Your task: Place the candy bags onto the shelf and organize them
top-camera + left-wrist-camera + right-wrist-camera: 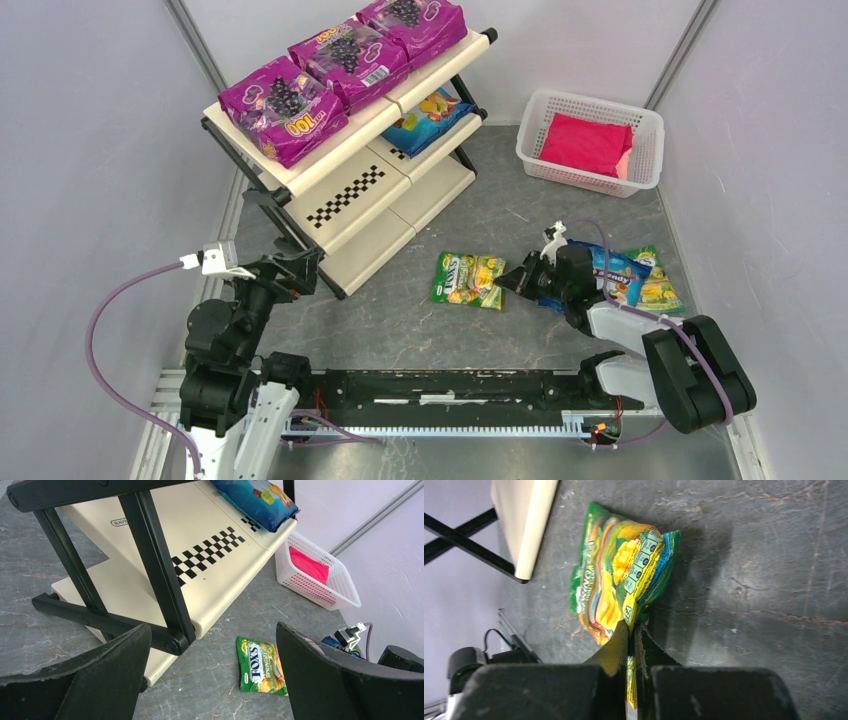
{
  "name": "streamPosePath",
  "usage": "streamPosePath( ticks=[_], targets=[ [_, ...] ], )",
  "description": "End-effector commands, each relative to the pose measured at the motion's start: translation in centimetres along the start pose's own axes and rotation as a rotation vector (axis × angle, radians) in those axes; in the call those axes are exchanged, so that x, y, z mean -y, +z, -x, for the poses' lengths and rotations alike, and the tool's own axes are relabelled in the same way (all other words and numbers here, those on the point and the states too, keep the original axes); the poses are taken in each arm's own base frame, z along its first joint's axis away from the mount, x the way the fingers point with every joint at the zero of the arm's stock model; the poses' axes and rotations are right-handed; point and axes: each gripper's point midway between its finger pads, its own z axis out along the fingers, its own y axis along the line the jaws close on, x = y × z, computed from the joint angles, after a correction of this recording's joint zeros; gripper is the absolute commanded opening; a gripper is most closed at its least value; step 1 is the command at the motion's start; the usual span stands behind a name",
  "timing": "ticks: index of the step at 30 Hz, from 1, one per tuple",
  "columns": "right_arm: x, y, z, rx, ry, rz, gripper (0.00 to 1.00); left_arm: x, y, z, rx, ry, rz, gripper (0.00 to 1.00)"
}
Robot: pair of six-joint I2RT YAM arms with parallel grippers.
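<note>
The green-yellow bag, now hanging crumpled from the gripper, will go down on the bottom level's far end (438,177), below the blue bag of the shelf, as I set it there with my right gripper.
Three magenta grape bags (340,60) lie on the top tier of the cream shelf (360,195), and a blue bag (430,118) lies on the middle tier. A green-yellow bag (468,279) lies on the floor at table centre. My right gripper (512,280) is shut on its right edge; in the right wrist view the bag (624,580) hangs crumpled from the closed gripper (633,635). Another blue bag (622,272) and a green-yellow bag (658,285) lie under the right arm. My left gripper (300,268) is open and empty by the shelf's front foot (172,640).
A white perforated basket (540,150) with a pink-red bundle (588,143) stands at the back right; it also shows in the left wrist view (345,592). Grey walls close in on three sides. The shelf's black frame (155,575) is right in front of the left gripper (212,680).
</note>
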Motion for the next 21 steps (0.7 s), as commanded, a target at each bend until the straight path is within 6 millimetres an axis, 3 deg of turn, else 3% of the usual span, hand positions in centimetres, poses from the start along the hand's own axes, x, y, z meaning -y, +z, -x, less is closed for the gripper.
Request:
streamPosePath(
  ticks=[1,6,13,21],
  targets=[
    [-4.1,-0.4,2.2,0.056,0.057,0.137,0.00,0.4,0.1,0.9,0.037,0.059,-0.025,1.00],
    [-7.3,-0.4,4.7,0.104,0.130,0.252,0.00,0.4,0.0,1.0,0.040,0.059,-0.025,1.00],
    [-11.6,0.2,9.7,0.186,0.153,0.357,0.00,0.5,-0.1,1.1,0.043,0.062,-0.034,1.00],
    [-15.1,2.2,15.4,0.269,0.210,0.452,0.00,0.6,0.0,1.0,0.037,0.064,-0.038,1.00]
  ],
)
